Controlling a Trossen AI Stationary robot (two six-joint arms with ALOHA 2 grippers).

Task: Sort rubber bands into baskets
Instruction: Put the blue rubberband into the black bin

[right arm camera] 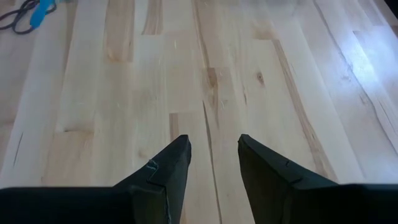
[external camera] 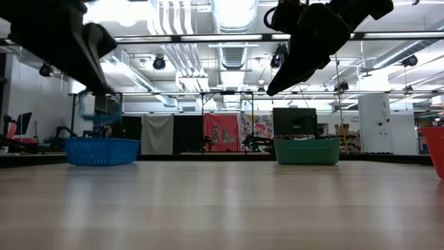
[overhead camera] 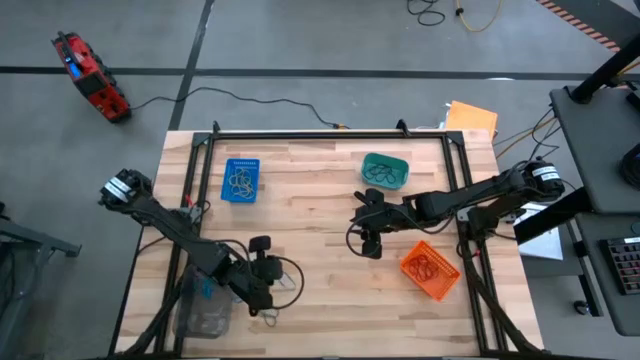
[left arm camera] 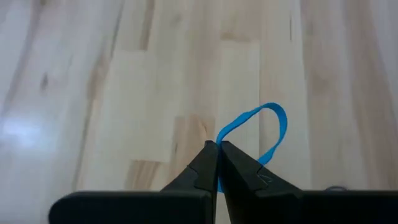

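Next, my left gripper releases the blue rubber band over the inside of the clear basket.
My left gripper [left arm camera: 217,148] is at the table's near left [overhead camera: 265,300], shut on a blue rubber band [left arm camera: 264,127]. My right gripper [right arm camera: 214,146] hovers open over bare wood at mid-table [overhead camera: 362,240], with nothing between its fingers. Four baskets stand on the table: blue [overhead camera: 240,180], teal [overhead camera: 385,170], orange [overhead camera: 430,272], and clear [overhead camera: 205,312] at the near left corner. The blue, teal and orange ones hold bands. My left gripper pinches the blue band between its two fingertips at one spot on the loop [left arm camera: 219,142]. The fingers slant down at it from above. The rest of the loop stands out open beyond the tips; whether it is clear of the wood, I cannot tell.
Thin dark loops [overhead camera: 287,278] lie on the wood just right of my left gripper. The low view shows the blue basket [external camera: 103,151] and the teal one [external camera: 437,149] at the far side, and the orange one cut off at the right edge. Bare wood lies between the two arms.
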